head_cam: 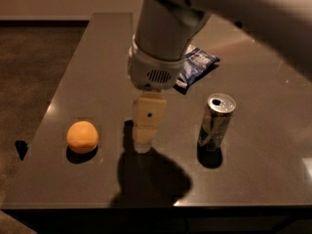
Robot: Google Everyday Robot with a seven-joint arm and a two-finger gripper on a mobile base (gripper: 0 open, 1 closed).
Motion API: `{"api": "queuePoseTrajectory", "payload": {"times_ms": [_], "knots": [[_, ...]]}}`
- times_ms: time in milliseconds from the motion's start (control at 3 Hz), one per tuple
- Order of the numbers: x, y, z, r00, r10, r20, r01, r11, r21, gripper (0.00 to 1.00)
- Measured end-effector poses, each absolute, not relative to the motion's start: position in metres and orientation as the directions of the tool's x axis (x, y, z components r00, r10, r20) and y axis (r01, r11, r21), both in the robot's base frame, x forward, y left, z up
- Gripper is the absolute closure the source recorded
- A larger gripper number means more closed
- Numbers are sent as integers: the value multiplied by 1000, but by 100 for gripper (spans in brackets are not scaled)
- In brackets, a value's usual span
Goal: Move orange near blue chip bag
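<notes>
The orange has to move near the blue chip bag, so my gripper will next go to the orange's sides [83, 136] and close there.
The orange [82, 136] sits on the dark table near its front left corner. The blue chip bag [196, 66] lies further back on the table, partly hidden behind my arm. My gripper [143, 144] hangs low over the table between the orange and a drink can, about a hand's width to the right of the orange and well in front of the bag. It holds nothing that I can see.
A silver-and-blue drink can [216, 121] stands upright to the right of the gripper. The table's left edge [58, 94] and front edge [146, 206] are close to the orange. Carpeted floor lies beyond the left edge.
</notes>
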State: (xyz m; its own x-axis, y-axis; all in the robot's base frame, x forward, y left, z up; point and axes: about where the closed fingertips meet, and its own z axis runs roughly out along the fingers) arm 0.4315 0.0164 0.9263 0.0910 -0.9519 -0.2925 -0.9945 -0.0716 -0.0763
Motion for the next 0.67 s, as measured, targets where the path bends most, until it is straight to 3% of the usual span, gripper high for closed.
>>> {"api": "queuePoseTrajectory", "payload": {"times_ms": [667], "knots": [[439, 87, 890, 241, -906, -349, -970, -239, -48, 0]]}}
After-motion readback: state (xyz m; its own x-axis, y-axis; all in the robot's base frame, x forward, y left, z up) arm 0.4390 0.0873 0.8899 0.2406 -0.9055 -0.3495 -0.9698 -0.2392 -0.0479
